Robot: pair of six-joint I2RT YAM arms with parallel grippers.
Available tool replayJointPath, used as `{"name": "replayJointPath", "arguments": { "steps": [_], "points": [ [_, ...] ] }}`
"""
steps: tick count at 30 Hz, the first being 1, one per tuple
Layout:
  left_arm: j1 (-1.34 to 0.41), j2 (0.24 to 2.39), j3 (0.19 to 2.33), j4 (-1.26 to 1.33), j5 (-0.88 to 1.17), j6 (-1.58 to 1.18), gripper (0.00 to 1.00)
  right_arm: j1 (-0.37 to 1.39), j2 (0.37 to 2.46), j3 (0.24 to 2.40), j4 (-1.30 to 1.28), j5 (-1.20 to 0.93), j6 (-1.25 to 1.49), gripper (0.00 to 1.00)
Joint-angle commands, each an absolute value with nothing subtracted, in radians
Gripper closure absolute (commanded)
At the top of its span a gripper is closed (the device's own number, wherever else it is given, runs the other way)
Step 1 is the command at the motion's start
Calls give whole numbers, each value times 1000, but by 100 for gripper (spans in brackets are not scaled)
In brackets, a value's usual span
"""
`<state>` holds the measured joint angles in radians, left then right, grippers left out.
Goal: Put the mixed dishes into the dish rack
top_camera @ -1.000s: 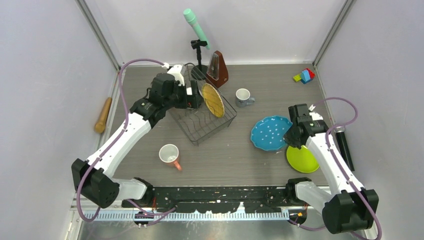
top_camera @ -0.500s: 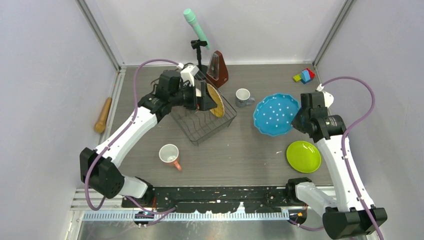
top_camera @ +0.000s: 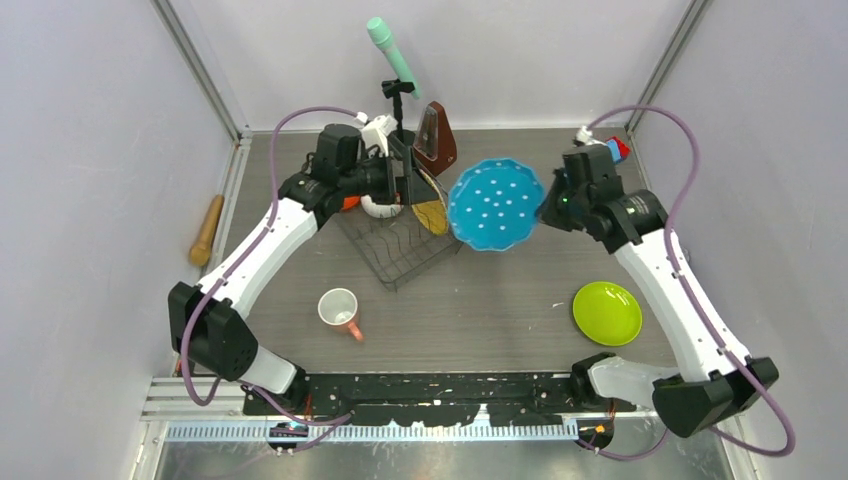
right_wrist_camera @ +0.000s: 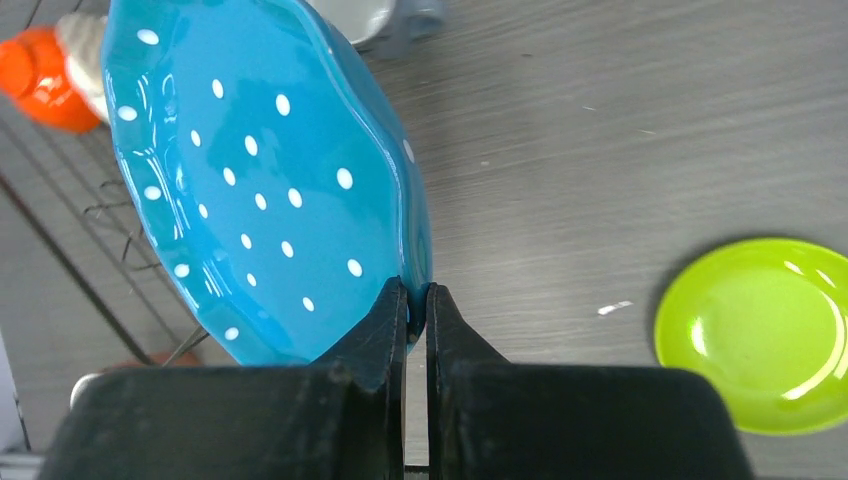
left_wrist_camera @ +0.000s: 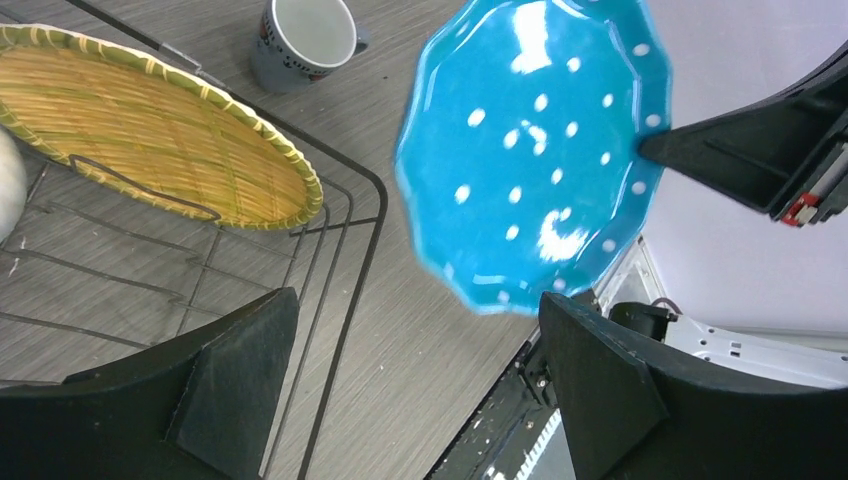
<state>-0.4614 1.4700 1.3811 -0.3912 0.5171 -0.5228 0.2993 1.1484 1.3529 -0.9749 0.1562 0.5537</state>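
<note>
The blue plate is face-up in my right gripper, so next my left gripper takes the plate's opposite rim [top_camera: 452, 207] while my right gripper regrips it to stand in the rack.
My right gripper [top_camera: 548, 204] [right_wrist_camera: 417, 296] is shut on the rim of the blue white-dotted plate [top_camera: 496, 205] [right_wrist_camera: 260, 180], which hangs tilted in the air just right of the dish rack [top_camera: 400, 248] [left_wrist_camera: 340, 250]. The yellow woven-pattern plate [top_camera: 431, 214] [left_wrist_camera: 150, 130] leans in the rack, beside the white bowl [top_camera: 380, 208] and orange bowl [top_camera: 347, 203] [right_wrist_camera: 45, 80]. My left gripper [top_camera: 410, 185] [left_wrist_camera: 415, 390] hovers open and empty over the rack. The pink mug [top_camera: 340, 309] lies on the table in front. The lime green plate [top_camera: 606, 312] [right_wrist_camera: 765, 335] sits at right. The small grey mug [left_wrist_camera: 300, 40] stands beyond the rack.
A brown metronome [top_camera: 435, 140] and a teal microphone on a stand [top_camera: 393, 60] stand behind the rack. The wooden rolling pin [top_camera: 207, 230] lies by the left wall. Coloured blocks [top_camera: 620, 148] peek out at the back right corner.
My right gripper lifted the blue plate off the table and carried it left and back toward the rack. The left arm shifted right over the rack, staying open.
</note>
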Motion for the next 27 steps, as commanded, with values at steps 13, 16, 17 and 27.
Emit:
{"name": "replayJointPath", "arguments": {
  "steps": [13,16,17,27],
  "points": [
    [-337,1466,1329,-280,735,-628,13,578,1307,1547,-638,26,602,100],
    [-334,1481,1319,-269,756,-626,18,590,1311,1538,-596,-16,602,100],
    [-332,1483,1315,-265,761,-624,24,590,1313,1535,-588,-27,596,100],
    [-241,1507,1185,126,953,-912,100,578,1315,1509,-535,-72,578,98]
  ]
}}
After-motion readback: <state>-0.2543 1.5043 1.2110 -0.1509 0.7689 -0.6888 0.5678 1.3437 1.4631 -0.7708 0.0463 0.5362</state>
